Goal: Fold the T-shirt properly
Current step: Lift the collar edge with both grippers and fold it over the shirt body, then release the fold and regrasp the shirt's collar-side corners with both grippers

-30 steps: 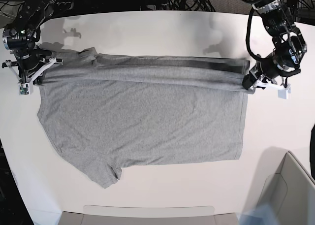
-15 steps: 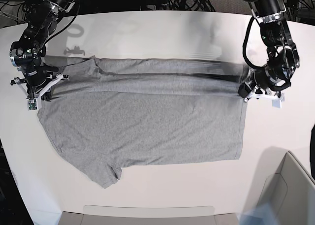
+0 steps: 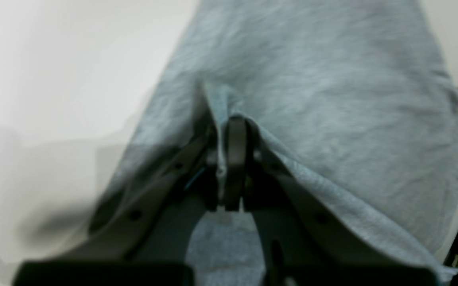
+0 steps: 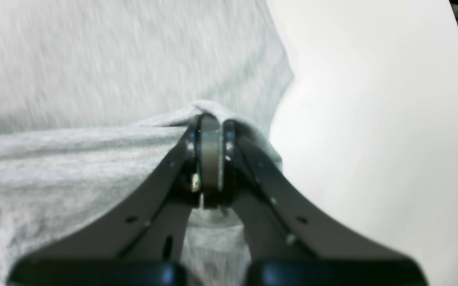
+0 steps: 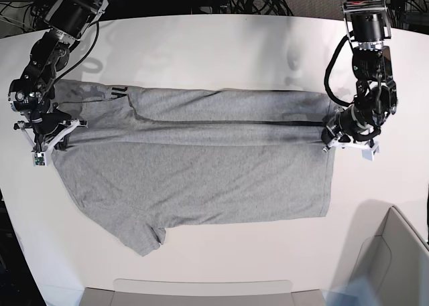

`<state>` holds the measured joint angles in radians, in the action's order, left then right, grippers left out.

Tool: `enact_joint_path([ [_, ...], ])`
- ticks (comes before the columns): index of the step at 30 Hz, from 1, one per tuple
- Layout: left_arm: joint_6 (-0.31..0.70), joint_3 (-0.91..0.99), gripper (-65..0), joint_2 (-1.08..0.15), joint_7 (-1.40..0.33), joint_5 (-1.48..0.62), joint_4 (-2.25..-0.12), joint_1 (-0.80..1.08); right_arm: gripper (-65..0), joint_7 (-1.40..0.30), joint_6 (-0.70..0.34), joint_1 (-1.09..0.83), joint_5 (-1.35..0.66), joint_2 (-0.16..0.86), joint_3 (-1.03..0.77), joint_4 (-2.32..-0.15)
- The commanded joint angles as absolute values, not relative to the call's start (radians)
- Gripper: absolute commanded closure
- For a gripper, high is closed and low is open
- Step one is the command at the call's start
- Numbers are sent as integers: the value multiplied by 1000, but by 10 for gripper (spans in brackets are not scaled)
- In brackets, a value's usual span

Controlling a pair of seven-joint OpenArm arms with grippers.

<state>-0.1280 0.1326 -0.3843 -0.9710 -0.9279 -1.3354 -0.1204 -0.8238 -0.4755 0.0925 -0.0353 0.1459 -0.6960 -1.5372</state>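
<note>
The robot's right gripper will release the T-shirt's lifted edge on the spread grey cloth, just inside the shirt's side edge (image 5: 71, 151).
The heather-grey T-shirt (image 5: 201, 185) lies spread on the white table (image 5: 201, 45), with its far edge lifted and drawn over toward the front as a long band. My left gripper (image 5: 328, 137) is at the shirt's right end, shut on a pinch of the hem. Up close, its fingers (image 3: 235, 159) clamp grey fabric (image 3: 332, 99). My right gripper (image 5: 50, 142) is at the left end by the sleeve, also shut on cloth. In the right wrist view, the gripper (image 4: 210, 119) has the T-shirt (image 4: 94, 71) bunched over its tips. A bit of black lettering shows near the shirt's left end.
A grey box (image 5: 395, 259) stands at the front right corner. A pale tray edge (image 5: 201, 289) runs along the table's front. Black cables (image 5: 255, 1) lie behind the table's far edge.
Both grippers have moved toward the front, carrying the shirt's far edge with them. The folded-over band is wider and lies lower over the body.
</note>
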Motion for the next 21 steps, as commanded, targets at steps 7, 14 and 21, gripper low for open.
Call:
enact_joint_path([
  [7,-120,59,0,-418,-918,-931,-1254,-240,0,-762,-456,151,-42,182,-659,-1426],
  [14,-122,-15,0,-440,-809,-929,-1188,-251,0,-668,-354,159,-42,189,-588,-1371],
  [21,-124,-19,0,-440,-773,-929,-1190,-251,0,-665,-349,159,-42,186,-587,-1369],
])
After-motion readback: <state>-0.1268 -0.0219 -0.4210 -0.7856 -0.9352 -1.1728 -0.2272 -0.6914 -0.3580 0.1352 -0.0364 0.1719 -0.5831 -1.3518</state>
